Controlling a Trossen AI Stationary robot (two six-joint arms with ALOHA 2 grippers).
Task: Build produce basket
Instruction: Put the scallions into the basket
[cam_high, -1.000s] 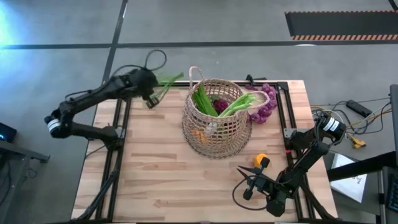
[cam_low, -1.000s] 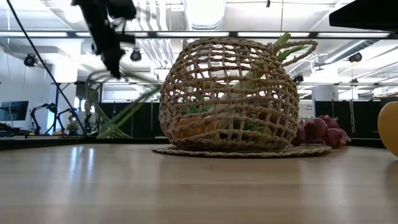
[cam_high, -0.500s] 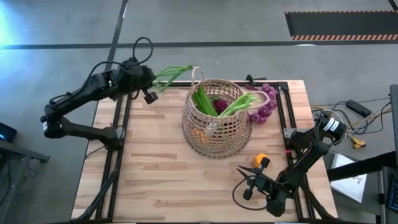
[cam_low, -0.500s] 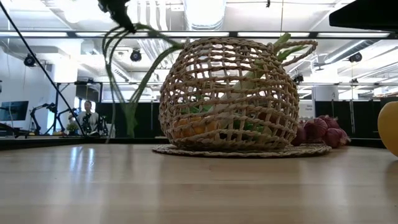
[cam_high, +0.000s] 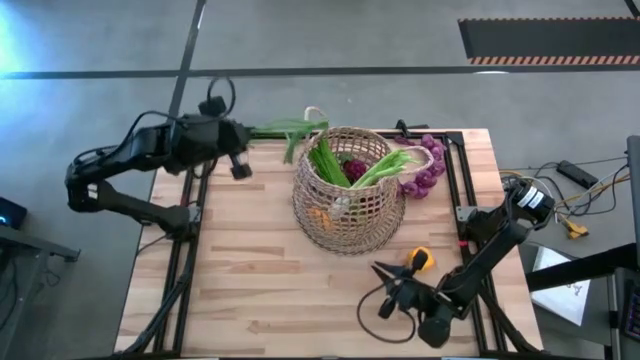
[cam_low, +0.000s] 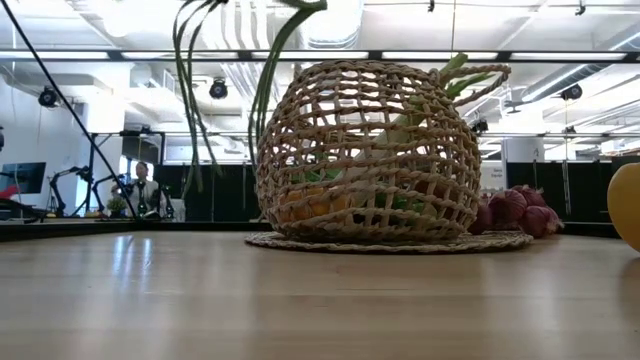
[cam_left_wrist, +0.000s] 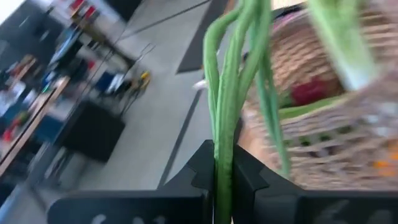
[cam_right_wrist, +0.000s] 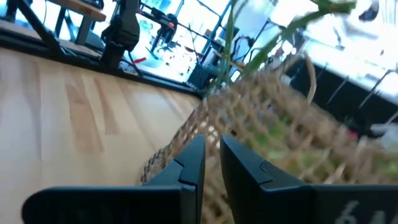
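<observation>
Next, the left gripper drops off the green stalks on the bare wood (cam_high: 324, 270) just in front of the wicker basket.
The tan wicker basket (cam_high: 348, 215) (cam_low: 360, 150) stands on a flat woven disc (cam_low: 390, 242) mid-table. It holds green stalks (cam_high: 330, 160), a pale leek (cam_high: 385, 165), something dark red (cam_high: 355, 170) and an orange item (cam_high: 320, 213). My left gripper (cam_high: 248, 132) (cam_left_wrist: 222, 180) hovers over the table's far left corner, shut on a bunch of long green stalks (cam_high: 290, 128) (cam_low: 190, 100) whose leaves reach toward the basket's rim. Purple onions (cam_high: 425, 175) (cam_low: 510, 210) lie right of the basket. A yellow pepper (cam_high: 421, 256) (cam_low: 628, 205) sits beside my right gripper (cam_high: 382, 288) (cam_right_wrist: 212, 155), which is shut and faces the basket. My left gripper pinches the green stalks between its two fingers near their lower stem end (cam_left_wrist: 222, 163). The fingers run roughly level, from the table's left side. The bunch is lifted clear of the table. Its long leaves (cam_low: 262, 90) droop slack beside the basket.
Black frame rails (cam_high: 190, 200) run along the table's left and right sides. Bare wood (cam_high: 250, 280) lies near and left of the basket. Beyond the far edge a person (cam_low: 145, 185) stands in the room.
My left gripper has risen from the far left corner and turned toward the basket, carrying the green stalks. The stalks hung lower near the table's edge a second ago; now they hang higher, leaves swung toward the basket's rim. My right gripper has shifted slightly toward the table's left.
</observation>
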